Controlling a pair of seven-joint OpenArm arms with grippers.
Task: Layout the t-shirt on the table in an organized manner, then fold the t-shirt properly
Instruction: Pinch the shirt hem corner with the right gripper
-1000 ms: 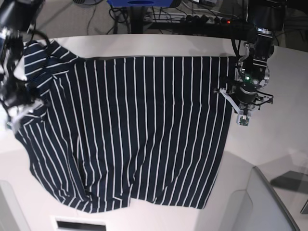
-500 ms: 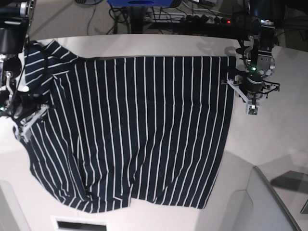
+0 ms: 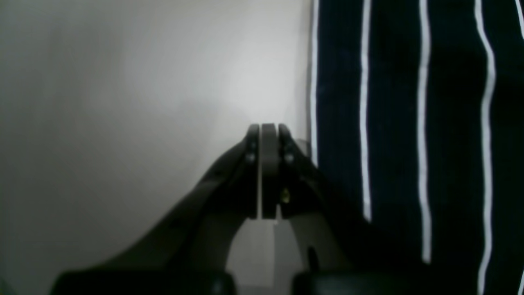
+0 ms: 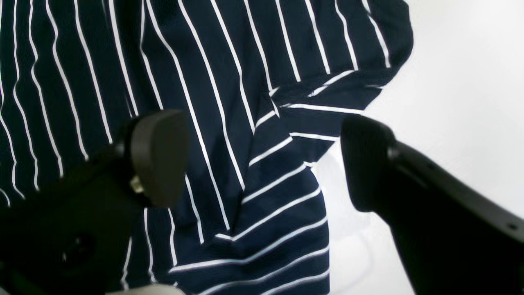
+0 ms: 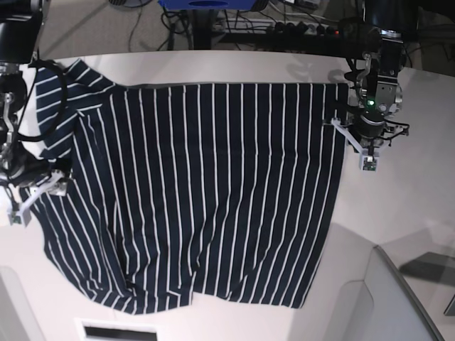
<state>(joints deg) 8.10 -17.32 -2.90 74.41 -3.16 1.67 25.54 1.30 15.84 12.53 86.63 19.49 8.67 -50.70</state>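
The t-shirt's edge bunches into a fold beside the rumpled sleeve, so next my right gripper pinches the fold [image 4: 285, 110] and pulls it away from the t-shirt's body first.
The dark striped t-shirt [image 5: 206, 192] lies spread on the white table [image 5: 398, 206], its body mostly flat and its hem toward the right. One sleeve [image 4: 327, 82] is rumpled and folded over at the left. My right gripper [image 4: 264, 164] hovers open over that sleeve with nothing between its fingers [image 4: 159, 159]; in the base view it [image 5: 35, 195] is at the shirt's left edge. My left gripper [image 3: 268, 127] is shut and empty over bare table [image 3: 123, 102], just beside the shirt's edge [image 3: 409, 123]. In the base view it [image 5: 366, 138] is at the shirt's upper right corner.
Cables and a power strip [image 5: 298, 28] lie beyond the table's far edge, next to a blue object [image 5: 206, 6]. A grey panel [image 5: 398, 298] covers the front right corner. A white slotted piece [image 5: 117, 330] sits at the front edge below the shirt.
My right gripper has opened and moved toward the table's front. My left gripper, still shut, has drifted slightly toward the far edge.
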